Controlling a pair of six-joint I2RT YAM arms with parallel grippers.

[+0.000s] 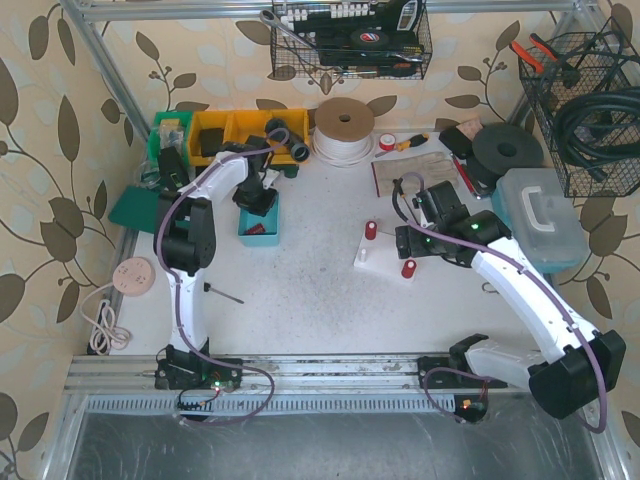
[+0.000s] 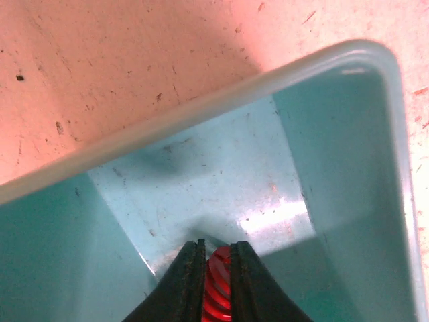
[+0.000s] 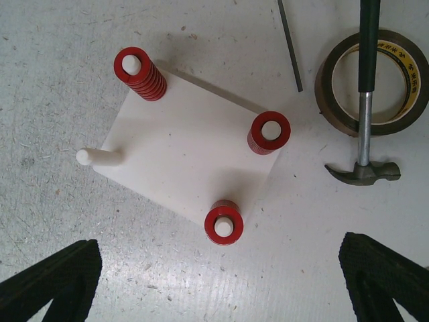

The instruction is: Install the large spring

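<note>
The fingers of my left gripper are almost closed over the red spring's end, so I need to open them wider and grip around the spring's full width point(image 2: 216, 295) before I lift it.
My left gripper point(image 1: 258, 205) reaches down into a teal bin point(image 1: 262, 232). In the left wrist view its fingers point(image 2: 191, 275) are nearly shut above a red coil spring point(image 2: 218, 288) on the bin floor point(image 2: 221, 181). A white base plate point(image 3: 194, 147) carries three red springs on pegs point(image 3: 141, 72) point(image 3: 269, 132) point(image 3: 224, 223) and one bare white peg point(image 3: 100, 156) at its left corner. My right gripper point(image 3: 218, 268) is open and empty, hovering over the plate's near edge. The plate point(image 1: 368, 252) lies left of the right gripper point(image 1: 405, 240) in the top view.
A hammer point(image 3: 365, 100) and a tape roll point(image 3: 372, 77) lie right of the plate, and a thin rod point(image 3: 289, 40) lies behind it. Yellow bins point(image 1: 235, 130), a cable spool point(image 1: 343, 128), a clear box point(image 1: 540, 215) and wire baskets point(image 1: 585, 100) line the back and right.
</note>
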